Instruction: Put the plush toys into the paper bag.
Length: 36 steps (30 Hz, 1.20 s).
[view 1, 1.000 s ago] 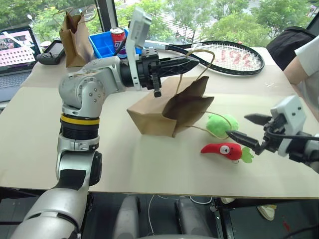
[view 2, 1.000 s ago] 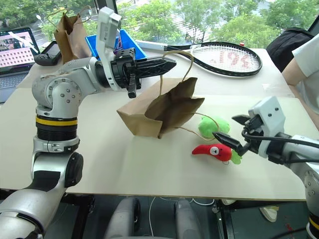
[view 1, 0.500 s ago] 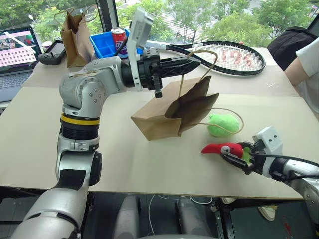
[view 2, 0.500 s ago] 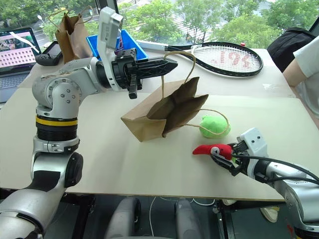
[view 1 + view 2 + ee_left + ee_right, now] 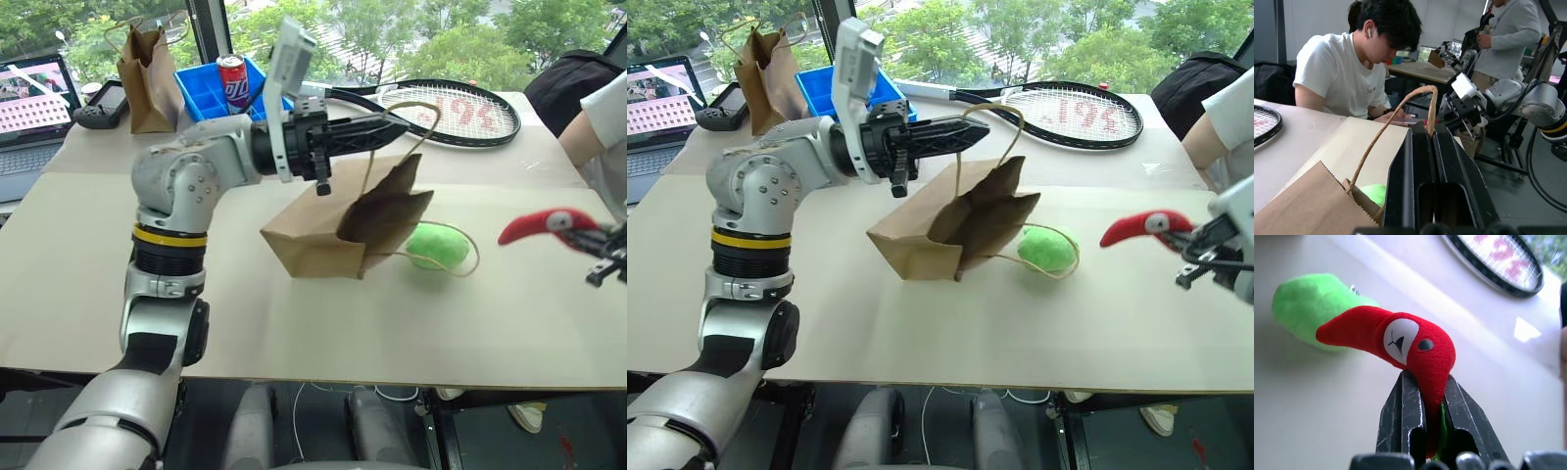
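I will open my right gripper to let go of the red chili plush inside the tilted opening of the wide brown paper bag (image 5: 379, 223).
My left gripper (image 5: 397, 125) is shut on one twine handle (image 5: 1400, 110) of the wide brown paper bag (image 5: 333, 230). It holds the bag's mouth up and tilted toward the right, while the bag's base rests on the table. Just right of that mouth, the fuzzy lime-green plush (image 5: 438, 245) lies on the table inside the bag's other twine loop. My right gripper (image 5: 1425, 382) is shut on the red chili plush (image 5: 1136, 227). The chili hangs in the air at the far right, above the table and to the right of the green toy.
A tennis racket (image 5: 456, 106) lies at the back of the table. A blue bin (image 5: 201, 88), a soda can (image 5: 232, 76) and a darker crumpled paper bag (image 5: 147, 69) stand at the back left, near a laptop (image 5: 29, 98). A person (image 5: 607, 127) sits at the right edge.
My right gripper dropped to the red chili, shut on it, then lifted it up and to the right off the table. The left gripper kept its hold on the handle.
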Tool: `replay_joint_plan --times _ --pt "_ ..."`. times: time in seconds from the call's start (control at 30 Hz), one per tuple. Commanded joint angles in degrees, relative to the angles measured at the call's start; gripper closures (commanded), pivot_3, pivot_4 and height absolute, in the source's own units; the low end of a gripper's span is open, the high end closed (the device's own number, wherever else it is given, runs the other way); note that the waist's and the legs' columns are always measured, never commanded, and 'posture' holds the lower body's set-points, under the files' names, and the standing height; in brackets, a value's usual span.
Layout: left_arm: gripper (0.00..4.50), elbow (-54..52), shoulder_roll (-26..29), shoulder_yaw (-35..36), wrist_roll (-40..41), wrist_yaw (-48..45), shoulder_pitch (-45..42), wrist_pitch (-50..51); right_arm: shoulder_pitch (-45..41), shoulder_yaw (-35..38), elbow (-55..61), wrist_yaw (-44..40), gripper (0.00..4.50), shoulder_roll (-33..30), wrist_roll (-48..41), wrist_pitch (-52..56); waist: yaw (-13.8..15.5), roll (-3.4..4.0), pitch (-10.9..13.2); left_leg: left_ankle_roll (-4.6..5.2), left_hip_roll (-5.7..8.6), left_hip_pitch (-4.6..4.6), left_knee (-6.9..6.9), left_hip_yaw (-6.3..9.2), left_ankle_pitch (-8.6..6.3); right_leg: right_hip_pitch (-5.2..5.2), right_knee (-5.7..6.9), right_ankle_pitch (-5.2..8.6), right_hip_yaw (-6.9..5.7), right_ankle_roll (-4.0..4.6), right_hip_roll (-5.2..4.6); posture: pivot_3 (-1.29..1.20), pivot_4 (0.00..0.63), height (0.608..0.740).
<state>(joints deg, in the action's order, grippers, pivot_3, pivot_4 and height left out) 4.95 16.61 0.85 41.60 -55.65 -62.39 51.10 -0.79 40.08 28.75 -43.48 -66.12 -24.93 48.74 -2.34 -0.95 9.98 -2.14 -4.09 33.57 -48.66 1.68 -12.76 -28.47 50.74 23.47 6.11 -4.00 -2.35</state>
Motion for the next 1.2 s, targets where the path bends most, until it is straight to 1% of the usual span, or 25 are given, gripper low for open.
replay_joint_plan --times 0.03,0.2,0.3,0.43,0.53,0.63,0.77,0.83,0.93,1.03,1.1,1.17,1.2 --pt "4.50 -0.44 -1.59 0.15 0.82 2.05 0.77 0.59 -4.78 -0.09 1.93 0.66 4.49 -1.59 -1.42 -0.37 0.04 -0.01 0.00 0.00 0.00 0.00 0.00 0.02 0.00 0.01 -0.02 0.00 -0.01 0.01 0.00 0.00 0.150 0.656" --pt "4.50 0.32 -3.41 0.29 0.78 4.47 1.50 0.88 -10.21 -7.26 6.50 2.22 4.49 0.14 -5.53 1.88 0.05 -0.01 0.01 0.00 0.01 0.06 0.02 0.02 0.00 0.02 -0.12 -0.08 -0.02 0.12 -0.02 0.00 0.150 0.656" --pt "4.50 1.07 -4.02 0.78 1.01 5.46 1.45 0.87 -12.39 -13.73 8.27 3.96 4.49 1.59 -5.23 1.42 0.05 -0.01 0.01 0.00 0.03 0.06 0.03 0.04 0.00 0.05 -0.17 -0.09 -0.02 0.10 -0.02 0.00 0.150 0.656" --pt "4.50 1.39 -5.80 2.13 2.51 8.00 1.68 1.94 -17.60 -23.60 8.29 5.14 4.49 0.81 -1.61 -1.25 0.04 0.01 0.03 0.00 0.09 0.07 0.03 0.02 0.00 0.06 -0.23 -0.14 0.00 0.11 -0.08 0.00 0.150 0.656" --pt "4.50 1.12 -7.49 2.80 3.45 9.76 1.74 2.37 -24.91 -35.75 8.77 3.88 4.49 1.14 2.69 -3.24 -0.12 0.03 0.04 0.00 0.10 0.07 0.04 0.01 0.00 0.06 -0.29 -0.16 0.00 0.10 -0.11 0.00 0.150 0.656" --pt "4.50 0.92 -8.78 3.17 4.03 10.91 1.74 2.76 -31.07 -47.44 7.32 0.89 4.49 0.88 11.05 -8.28 -0.08 0.03 0.04 0.00 0.10 0.05 0.13 0.02 0.00 0.06 -0.36 -0.18 -0.02 0.11 -0.11 0.00 0.150 0.656" --pt "4.50 0.74 -9.48 3.08 4.80 11.60 1.83 3.08 -39.79 -58.19 2.52 -4.66 4.49 2.39 21.37 -17.49 -0.07 0.06 0.07 0.00 0.12 0.05 0.33 -0.01 0.01 0.07 -0.64 -0.28 -0.01 0.12 -0.14 0.00 0.150 0.656" --pt "4.50 0.84 -9.62 3.08 4.88 11.81 1.73 2.95 -41.45 -61.34 0.62 -6.52 4.49 3.80 24.42 -20.84 -0.03 0.06 0.07 0.00 0.14 0.04 0.40 -0.01 0.01 0.09 -0.69 -0.28 -0.02 0.11 -0.17 0.00 0.150 0.656" --pt "4.50 0.51 -9.81 3.28 4.98 12.37 1.68 2.78 -41.26 -64.12 -1.83 -6.61 4.49 8.23 27.94 -25.41 0.09 0.04 0.08 -0.01 0.14 -0.02 0.53 0.04 0.01 0.12 -0.71 -0.28 -0.05 0.12 -0.16 0.00 0.150 0.656" --pt "4.50 -0.13 -9.62 3.73 5.27 13.21 2.02 2.94 -39.80 -63.39 -3.94 -4.75 4.49 12.66 29.64 -29.61 0.06 0.05 0.08 -0.03 0.15 -0.05 0.61 0.06 0.03 0.12 -0.69 -0.29 -0.06 0.13 -0.16 0.00 0.150 0.656" --pt "4.50 -0.59 -9.41 3.93 5.53 13.58 2.28 3.16 -38.03 -61.49 -4.91 -4.29 4.49 15.63 27.80 -30.56 0.05 0.04 0.08 -0.03 0.16 -0.05 0.61 0.07 0.04 0.13 -0.69 -0.29 -0.06 0.13 -0.16 0.00 0.150 0.656" --pt "4.50 -1.09 -9.18 4.18 5.74 14.08 2.54 3.38 -35.82 -60.16 -5.38 -4.11 3.58 17.71 26.98 -31.82 0.12 0.04 0.08 -0.04 0.16 -0.05 0.59 0.07 0.04 0.15 -0.67 -0.30 -0.06 0.14 -0.16 0.00 0.150 0.656" --pt "4.50 -1.22 -9.11 4.25 5.81 14.22 2.60 3.42 -35.00 -59.76 -5.45 -4.05 3.41 18.26 27.16 -32.48 0.11 0.04 0.08 -0.04 0.17 -0.06 0.59 0.08 0.05 0.16 -0.67 -0.30 -0.06 0.14 -0.16 0.00 0.150 0.656"
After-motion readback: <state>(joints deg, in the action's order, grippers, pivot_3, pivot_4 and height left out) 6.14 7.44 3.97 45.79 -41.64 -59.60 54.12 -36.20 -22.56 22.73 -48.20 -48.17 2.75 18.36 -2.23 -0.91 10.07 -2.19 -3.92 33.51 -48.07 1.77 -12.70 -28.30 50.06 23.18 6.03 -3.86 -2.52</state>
